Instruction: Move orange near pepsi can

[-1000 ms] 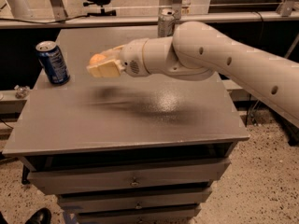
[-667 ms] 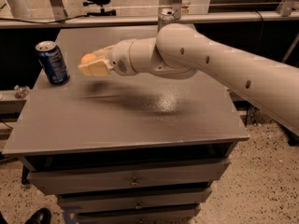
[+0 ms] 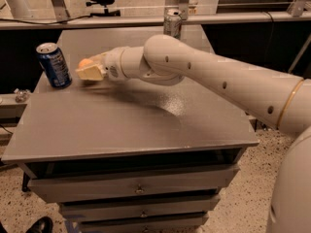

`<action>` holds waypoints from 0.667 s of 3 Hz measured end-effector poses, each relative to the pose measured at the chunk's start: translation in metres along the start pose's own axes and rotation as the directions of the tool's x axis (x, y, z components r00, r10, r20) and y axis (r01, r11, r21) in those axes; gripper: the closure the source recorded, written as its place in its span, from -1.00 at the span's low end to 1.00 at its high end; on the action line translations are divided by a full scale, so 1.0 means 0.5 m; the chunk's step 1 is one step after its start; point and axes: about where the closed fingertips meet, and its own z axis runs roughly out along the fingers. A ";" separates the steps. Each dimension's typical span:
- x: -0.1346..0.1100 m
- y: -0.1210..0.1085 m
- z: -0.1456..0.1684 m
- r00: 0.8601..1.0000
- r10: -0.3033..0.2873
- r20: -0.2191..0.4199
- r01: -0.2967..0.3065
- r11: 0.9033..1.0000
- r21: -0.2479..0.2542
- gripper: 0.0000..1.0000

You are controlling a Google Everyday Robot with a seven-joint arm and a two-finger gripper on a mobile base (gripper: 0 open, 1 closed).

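I will release the orange from my gripper on the grey tabletop, so that it rests snug [image 3: 77, 78] against the near side of the pepsi can.
The pepsi can [image 3: 54, 65], dark blue with a silver top, stands upright at the far left of the grey tabletop [image 3: 131, 125]. My gripper [image 3: 89, 69] reaches in from the right and sits just right of the can, low over the table. Its tan fingers [image 3: 90, 74] are shut on the orange [image 3: 85, 63], whose top shows between them. A small gap separates the orange from the can.
A silver-and-green can [image 3: 172, 22] stands at the table's back edge, behind my arm. The table has drawers [image 3: 136, 188] below its front edge. A metal rail [image 3: 146, 19] and an office chair lie beyond the table.
My gripper has moved left with the orange and now sits closer to the pepsi can. The can has not moved.
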 end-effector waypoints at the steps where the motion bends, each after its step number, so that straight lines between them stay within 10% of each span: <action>1: -0.001 0.008 0.011 1.000 0.007 0.005 -0.007 1.000 -0.016 1.00; 2: -0.008 0.025 0.021 1.000 0.012 0.012 -0.011 0.999 -0.047 1.00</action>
